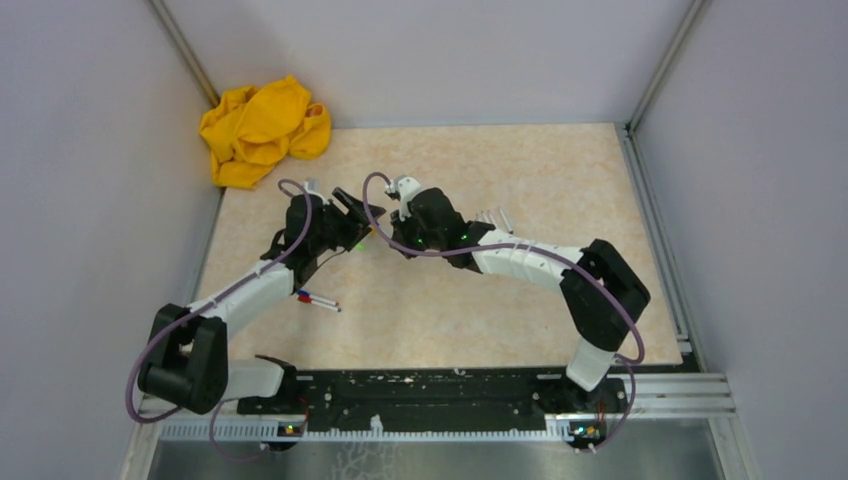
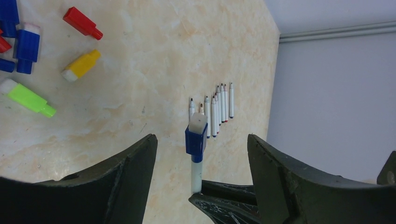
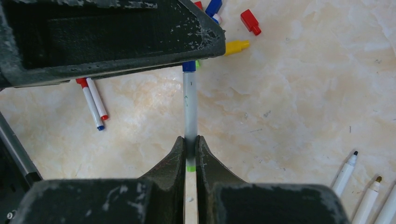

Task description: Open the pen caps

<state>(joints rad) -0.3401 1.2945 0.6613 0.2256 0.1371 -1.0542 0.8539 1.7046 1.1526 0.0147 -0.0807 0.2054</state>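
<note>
The blue cap should be held by my left gripper while my right gripper is near the marker's green end, so my right gripper can take the marker's body nearer it [image 3: 189,97].
My right gripper [image 3: 190,149] is shut on the grey-white barrel of a marker [image 3: 189,107], just above its green end band. The marker's far end carries a blue pen cap [image 2: 196,139]. My left gripper [image 2: 201,137] is open, with one finger on each side of that cap and a gap to it on both sides. In the top view the two grippers [image 1: 350,215] [image 1: 385,232] meet nose to nose over the middle of the table. Loose pen caps lie on the table: red [image 2: 81,22], yellow [image 2: 80,65], green [image 2: 28,98] and blue [image 2: 27,44].
A row of several uncapped markers [image 2: 217,109] lies to the right of the grippers. Two capped markers [image 3: 93,100] lie by the left arm. A crumpled yellow cloth [image 1: 262,130] sits in the far left corner. Grey walls close in the table on three sides.
</note>
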